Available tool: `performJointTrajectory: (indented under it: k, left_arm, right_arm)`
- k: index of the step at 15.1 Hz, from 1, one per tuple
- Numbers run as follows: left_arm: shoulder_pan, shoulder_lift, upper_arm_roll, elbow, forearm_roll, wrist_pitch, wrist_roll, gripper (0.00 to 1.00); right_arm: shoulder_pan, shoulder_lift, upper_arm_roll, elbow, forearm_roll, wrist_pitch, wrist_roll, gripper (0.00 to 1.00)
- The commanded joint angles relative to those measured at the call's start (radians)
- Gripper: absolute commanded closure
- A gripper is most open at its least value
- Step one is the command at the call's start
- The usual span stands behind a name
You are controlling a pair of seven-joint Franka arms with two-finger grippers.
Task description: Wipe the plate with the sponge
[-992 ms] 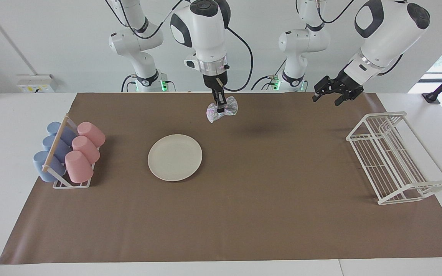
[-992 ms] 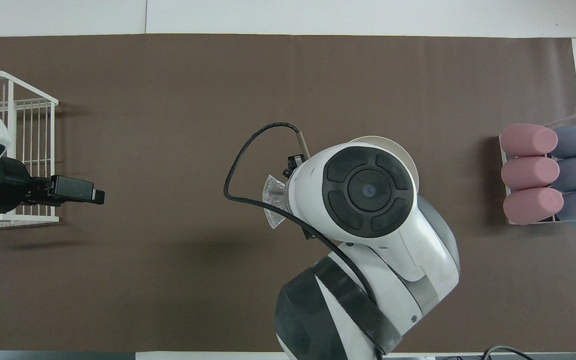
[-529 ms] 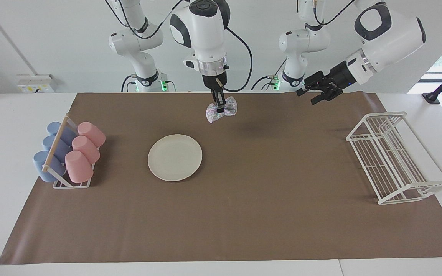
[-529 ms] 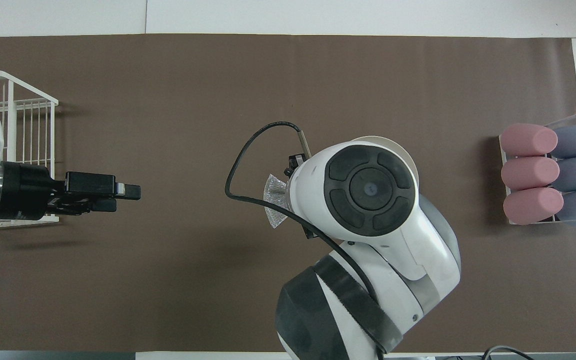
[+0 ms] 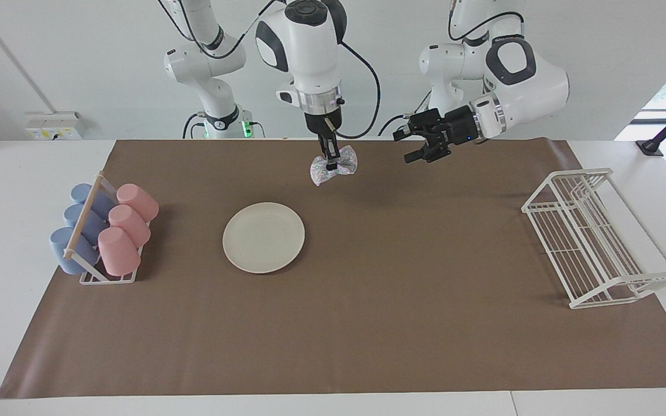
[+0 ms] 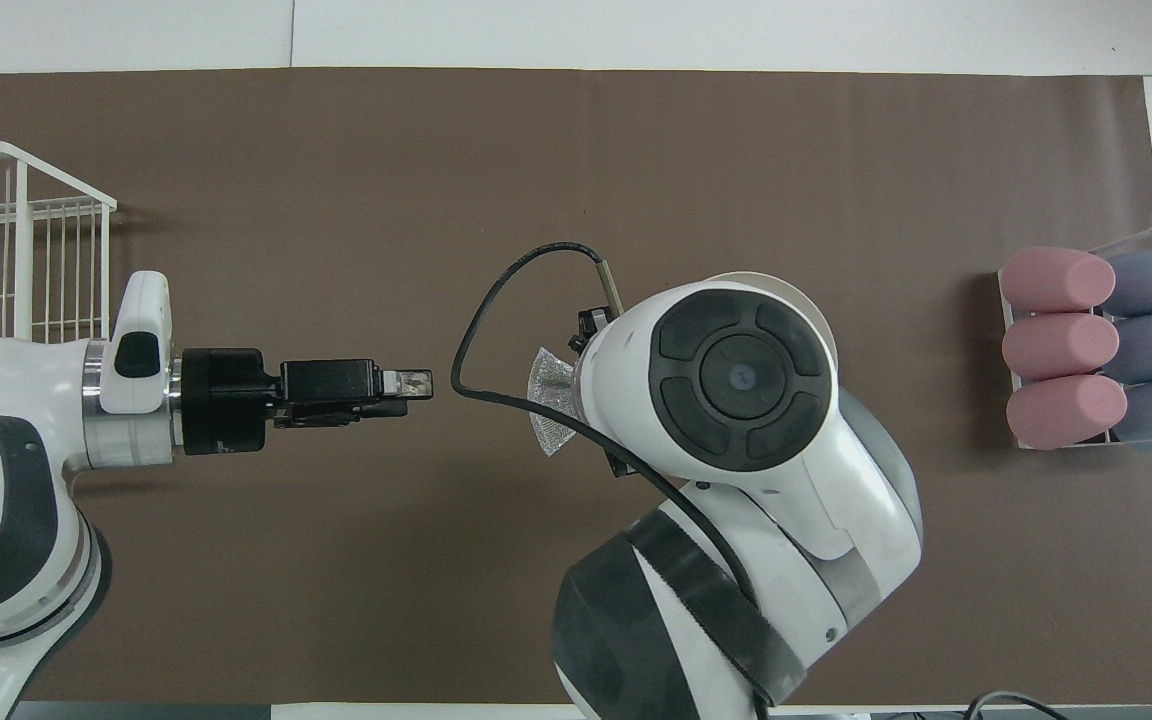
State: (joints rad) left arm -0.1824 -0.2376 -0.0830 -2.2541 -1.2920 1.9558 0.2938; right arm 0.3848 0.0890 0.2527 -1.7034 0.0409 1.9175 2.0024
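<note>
The robot's right gripper will release the sponge once the fingers of the left gripper [image 6: 411, 385] have closed on it.
The cream-white plate [image 5: 263, 237] lies flat on the brown mat [image 5: 367, 323]. In the overhead view only a strip of its rim [image 6: 798, 296] shows past the right arm. My right gripper [image 5: 331, 163] hangs over the mat and is shut on the silvery, wrinkly sponge [image 5: 334, 167], beside the plate toward the left arm's end. The sponge is clear of the plate. It also shows in the overhead view [image 6: 547, 402], where the gripper itself is hidden. My left gripper [image 5: 411, 147] is open and empty, held level over the mat and pointing at the sponge [image 6: 418, 384].
A rack of pink and blue cups [image 5: 104, 231] stands at the right arm's end of the mat [image 6: 1096, 350]. A white wire dish rack [image 5: 593, 237] stands at the left arm's end [image 6: 26, 290].
My left arm has swung from over the wire rack toward the middle, bringing its gripper close to the sponge. The right gripper and sponge have barely moved.
</note>
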Motion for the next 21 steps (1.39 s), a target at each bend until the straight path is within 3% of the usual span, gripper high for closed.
performJointTrajectory:
  k: [1, 4, 14, 16, 17, 18, 21]
  left_arm:
    - [-0.078, 0.015, 0.012, -0.030, -0.104, 0.081, 0.093, 0.00]
    - [-0.192, 0.050, 0.012, -0.030, -0.150, 0.202, 0.119, 0.00]
    - [-0.149, 0.051, 0.014, -0.053, -0.144, 0.137, 0.159, 0.00]
    - [-0.147, 0.047, 0.014, -0.056, -0.144, 0.121, 0.162, 0.06]
    - [-0.147, 0.047, 0.014, -0.056, -0.144, 0.114, 0.160, 0.12]
    - [-0.147, 0.046, 0.014, -0.058, -0.142, 0.100, 0.159, 0.27]
    - [-0.138, 0.046, 0.014, -0.055, -0.144, 0.069, 0.142, 1.00]
  right_arm:
    - [-0.004, 0.006, 0.011, 0.013, -0.009, 0.000, 0.074, 1.00]
    - [0.043, 0.015, 0.010, 0.016, -0.010, 0.028, 0.131, 1.00]
    - [0.048, 0.021, 0.010, 0.021, -0.016, 0.032, 0.130, 1.00]
    - [0.046, 0.021, 0.010, 0.021, -0.016, 0.032, 0.130, 1.00]
    - [0.046, 0.021, 0.010, 0.021, -0.016, 0.032, 0.130, 1.00]
    - [0.046, 0.021, 0.010, 0.021, -0.016, 0.032, 0.130, 1.00]
    - [0.045, 0.021, 0.010, 0.021, -0.016, 0.034, 0.128, 1.00]
